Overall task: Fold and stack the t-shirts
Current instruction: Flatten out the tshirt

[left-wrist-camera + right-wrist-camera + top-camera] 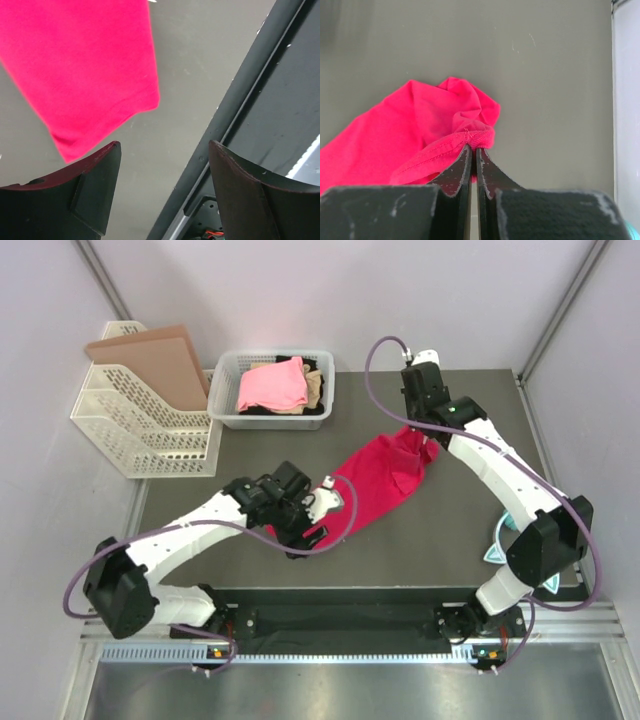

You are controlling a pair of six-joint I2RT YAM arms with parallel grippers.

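I see the crimson-magenta t-shirt is crooked and bunched at its far end, so I will take the t-shirt's near corner (152,100) with my left gripper and pull it tight before folding.
The crimson-magenta t-shirt (380,480) lies stretched diagonally across the dark table (440,530). My right gripper (427,447) is shut on the shirt's bunched, stitched hem at its far right end, as the right wrist view shows (474,147), with the cloth (420,135) trailing left. My left gripper (305,538) is open and empty just beside the shirt's near left corner. In the left wrist view its jaws (165,145) stand wide apart over bare table, with the shirt corner (85,70) above the left finger. The light pink (270,385), tan (316,388) and black (300,410) t-shirts lie in the basket.
The white mesh basket (225,410) stands at the back of the table. A white file rack (140,430) holding brown card stands at the far left. A teal object (495,545) sits by the right arm's base. The table's front edge (240,115) runs close to my left gripper.
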